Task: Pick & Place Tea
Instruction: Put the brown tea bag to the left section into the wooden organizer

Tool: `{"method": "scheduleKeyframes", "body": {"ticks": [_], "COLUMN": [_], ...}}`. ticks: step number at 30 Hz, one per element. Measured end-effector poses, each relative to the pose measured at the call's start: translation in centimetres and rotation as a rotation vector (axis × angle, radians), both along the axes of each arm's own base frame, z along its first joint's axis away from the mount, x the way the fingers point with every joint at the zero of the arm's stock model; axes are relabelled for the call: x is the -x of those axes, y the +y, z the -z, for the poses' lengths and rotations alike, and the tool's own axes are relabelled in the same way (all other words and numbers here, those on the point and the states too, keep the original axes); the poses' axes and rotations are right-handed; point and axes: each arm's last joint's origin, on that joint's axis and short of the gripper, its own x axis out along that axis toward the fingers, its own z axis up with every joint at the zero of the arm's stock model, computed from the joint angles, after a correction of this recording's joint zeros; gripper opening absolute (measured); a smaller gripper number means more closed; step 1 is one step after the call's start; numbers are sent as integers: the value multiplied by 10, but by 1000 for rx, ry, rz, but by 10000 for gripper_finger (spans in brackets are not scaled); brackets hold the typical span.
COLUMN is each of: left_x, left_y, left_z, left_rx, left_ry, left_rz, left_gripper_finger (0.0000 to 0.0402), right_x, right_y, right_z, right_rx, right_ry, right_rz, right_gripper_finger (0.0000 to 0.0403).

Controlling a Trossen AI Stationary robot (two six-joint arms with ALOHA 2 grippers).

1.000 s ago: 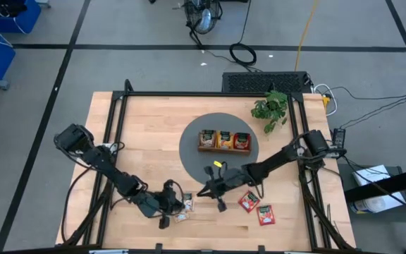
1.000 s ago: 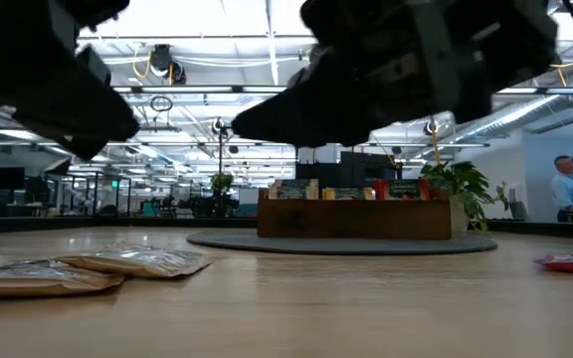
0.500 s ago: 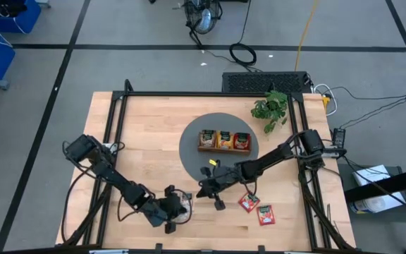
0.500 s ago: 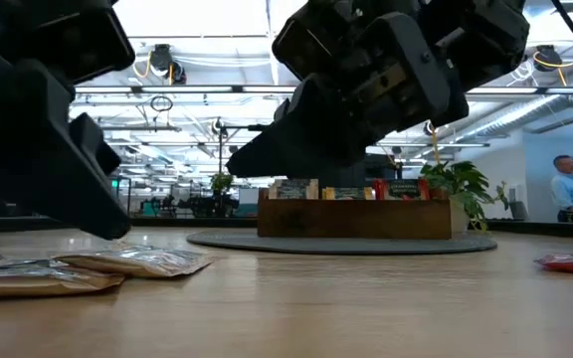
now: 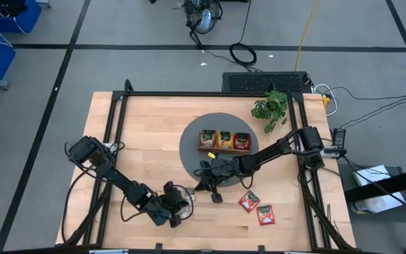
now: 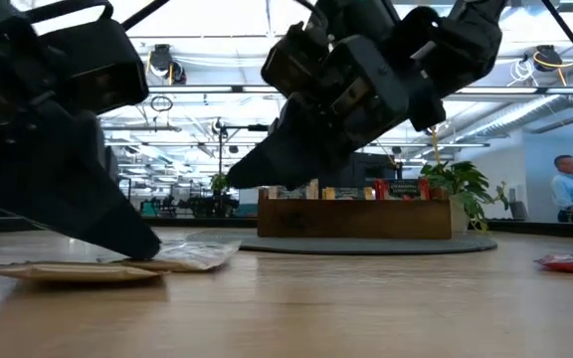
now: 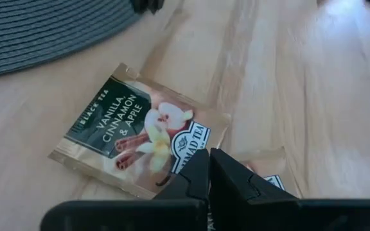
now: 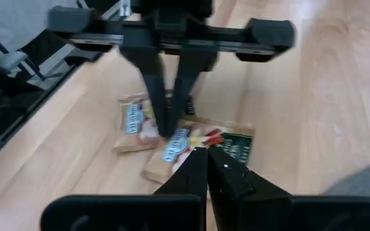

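Note:
My right gripper should open, as it is shut and empty above the green end of the vanilla sachet, and pinch that end (image 7: 92, 111) while my left gripper presses the logo on the sachet.
Two green-and-tan tea sachets (image 5: 187, 200) lie flat on the wood near the table's front edge. One reads "Vanilla Cinnamon & Apple" (image 7: 133, 128); the other (image 7: 268, 183) lies partly behind my left fingers. My left gripper (image 7: 206, 157) is shut, slanting down with its tips on the first sachet. My right gripper (image 5: 215, 195) is shut and hovers over the table (image 6: 242, 179) just in front of the grey round mat (image 5: 189, 152), touching nothing. The wooden tray (image 5: 224, 149) on the mat holds more sachets standing upright. Two red sachets (image 5: 249, 202) lie to the right. My left gripper touches the vanilla sachet at its short end beside the white logo (image 7: 188, 144), with the shut fingertips (image 8: 167, 131) coming down at a slant from the table's left. The sachet lies on the wood. I cannot tell whether its edge is caught between the tips.
A green plant (image 5: 270, 107) stands at the mat's far right. A second red sachet (image 5: 266, 214) lies near the front right. Black frame rails run along the table's left and right sides. Bare wood stretches left of the mat.
My left gripper has sunk toward the table and tipped steeper, its tips coming down on the sachets. Both green-and-tan sachets have slid a little toward the table's right. My right gripper has rolled and moved toward the left and the mat, staying shut.

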Motion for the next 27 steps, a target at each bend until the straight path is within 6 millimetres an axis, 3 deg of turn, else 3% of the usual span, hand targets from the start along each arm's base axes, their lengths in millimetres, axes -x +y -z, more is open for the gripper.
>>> {"method": "scheduleKeyframes", "body": {"ticks": [5, 13, 17, 27], "left_x": [-1, -2, -2, -2], "left_y": [1, -1, -1, -1], "left_z": [14, 21, 21, 21], "left_rx": [13, 36, 34, 37], "left_ry": [27, 33, 35, 33], "left_rz": [-28, -30, -25, -29], "left_gripper_finger": [21, 21, 21, 21], "right_x": [0, 0, 3, -1], "right_y": [-8, -23, -26, -13], "right_z": [3, 8, 12, 24], "right_rx": [-50, -110, -147, -181], "right_ry": [74, 251, 321, 298], "right_rz": [49, 148, 177, 142], "right_gripper_finger": [18, 127, 162, 165]}}
